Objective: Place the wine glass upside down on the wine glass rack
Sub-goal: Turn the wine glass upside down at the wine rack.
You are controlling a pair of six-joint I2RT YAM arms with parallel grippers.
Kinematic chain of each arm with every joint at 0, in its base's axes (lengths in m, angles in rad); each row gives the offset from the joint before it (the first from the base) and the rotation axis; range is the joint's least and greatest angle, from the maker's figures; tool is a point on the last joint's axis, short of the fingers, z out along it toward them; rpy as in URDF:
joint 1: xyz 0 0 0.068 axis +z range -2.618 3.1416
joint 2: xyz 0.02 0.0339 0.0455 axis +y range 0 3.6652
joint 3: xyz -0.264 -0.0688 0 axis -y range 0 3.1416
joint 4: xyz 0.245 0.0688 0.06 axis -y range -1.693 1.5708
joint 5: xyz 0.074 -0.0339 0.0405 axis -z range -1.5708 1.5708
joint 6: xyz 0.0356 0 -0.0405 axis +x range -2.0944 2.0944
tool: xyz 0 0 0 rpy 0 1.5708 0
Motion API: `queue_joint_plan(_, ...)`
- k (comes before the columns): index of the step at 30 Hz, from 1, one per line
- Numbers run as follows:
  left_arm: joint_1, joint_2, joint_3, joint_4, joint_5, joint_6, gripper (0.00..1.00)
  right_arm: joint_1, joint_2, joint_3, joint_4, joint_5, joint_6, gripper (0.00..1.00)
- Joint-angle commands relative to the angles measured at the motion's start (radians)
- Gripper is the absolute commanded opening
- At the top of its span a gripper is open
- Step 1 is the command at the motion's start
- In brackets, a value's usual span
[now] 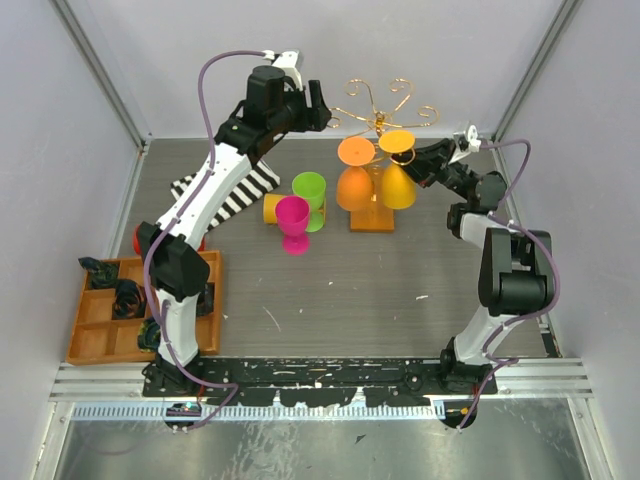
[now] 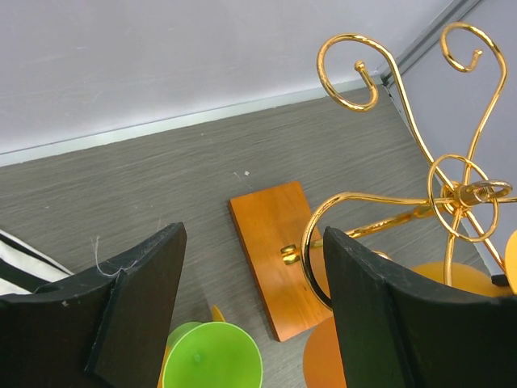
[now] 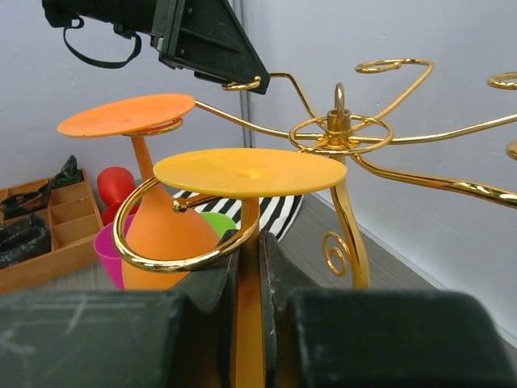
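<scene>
My right gripper has the yellow-orange wine glass. It will release the glass in the curled gold loop (image 1: 410,164) (image 3: 195,230) beside the hanging orange wine glass.
The gold wire rack (image 1: 380,112) stands on its orange-brown base (image 1: 372,218) at the back centre. An orange wine glass (image 1: 355,178) hangs upside down from one arm. My right gripper (image 1: 428,160) is shut on the stem of a yellow-orange wine glass (image 1: 398,172), held upside down beside the orange one. In the right wrist view my right gripper (image 3: 249,279) clamps the stem, which passes through a curled arm (image 3: 161,260), with the foot (image 3: 250,171) just above the loop. My left gripper (image 1: 315,105) is open and empty at the rack's left arms, also in the left wrist view (image 2: 254,303).
A green glass (image 1: 310,192) and a pink glass (image 1: 293,222) stand left of the rack base, with a yellow object (image 1: 270,207) behind them. A striped cloth (image 1: 235,190) lies under the left arm. A compartmented wooden tray (image 1: 100,320) sits at the left, with a red object (image 1: 140,240) behind it.
</scene>
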Motion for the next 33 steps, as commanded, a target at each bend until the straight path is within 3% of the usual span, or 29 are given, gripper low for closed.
queue_joint_plan(1,-0.006,0.022,0.032,-0.049,0.022,0.007,0.76,0.014,-0.084,-0.021,0.178,-0.004,-0.029,0.01)
queue_joint_plan(33,-0.022,0.073,0.112,-0.083,0.026,0.013,0.76,0.018,-0.204,-0.145,0.176,0.037,-0.016,0.01)
